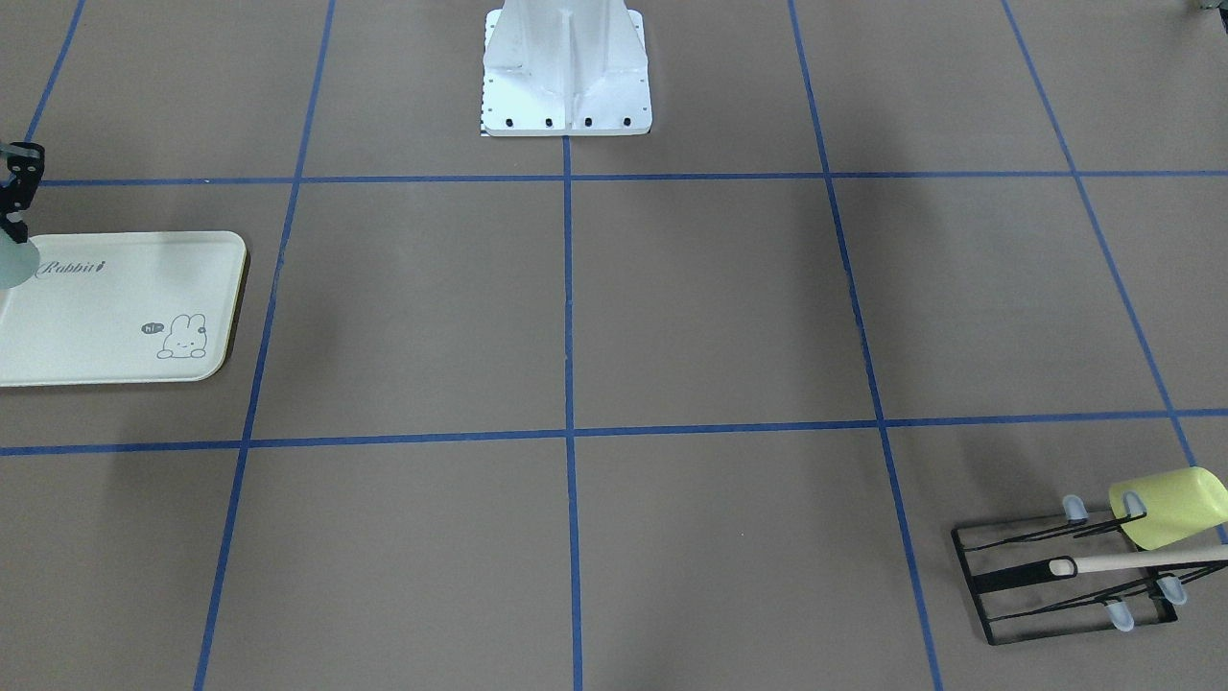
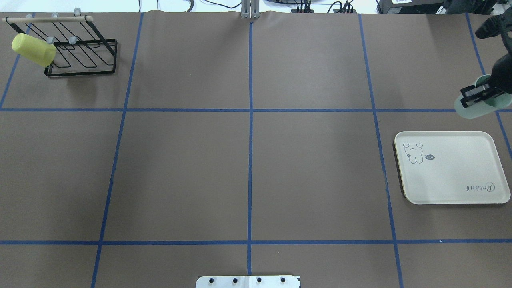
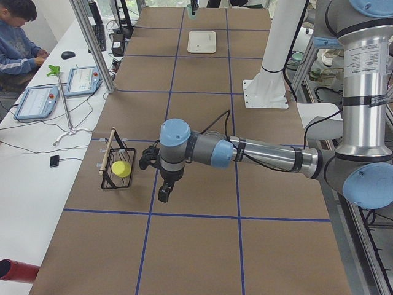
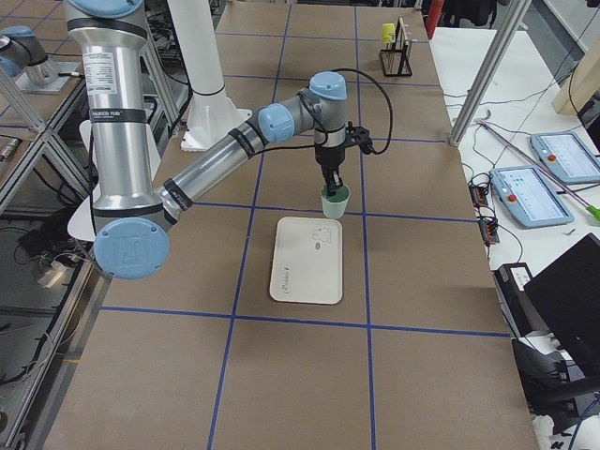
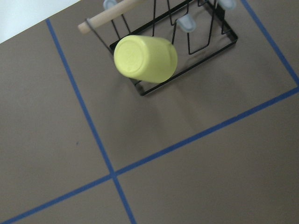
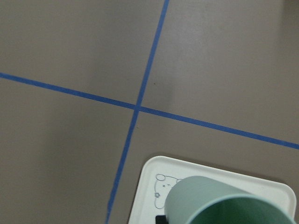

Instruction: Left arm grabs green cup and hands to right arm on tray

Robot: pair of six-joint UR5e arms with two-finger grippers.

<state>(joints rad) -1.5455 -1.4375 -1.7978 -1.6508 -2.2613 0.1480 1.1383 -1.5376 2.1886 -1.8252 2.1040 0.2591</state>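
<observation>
Next, I let go of the green cup with my right gripper on the cream tray [image 1: 105, 303], beside the dark bubble near the bunny.
My right gripper [image 2: 477, 96] is shut on the rim of the pale mint-green cup [image 2: 473, 113], one finger inside and one outside. It holds the cup tilted in the air by the far long edge of the cream "Rabbit" tray [image 2: 452, 184]. The cup also shows in the front view [image 1: 13, 271], the right-side view [image 4: 335, 202] and the right wrist view [image 6: 205, 196], where the tray's bunny corner [image 6: 150, 169] lies just below it. My left gripper [image 3: 164, 194] hangs above the table near the rack; I cannot tell whether it is open or shut.
A yellow-green cup [image 2: 34, 50] hangs on a black wire rack [image 2: 80, 73] with a wooden bar at the far left corner; it also shows in the left wrist view [image 5: 145, 58]. The robot's white base [image 1: 566, 86] stands at the table's near edge. A person sits beside the table [image 3: 18, 43].
</observation>
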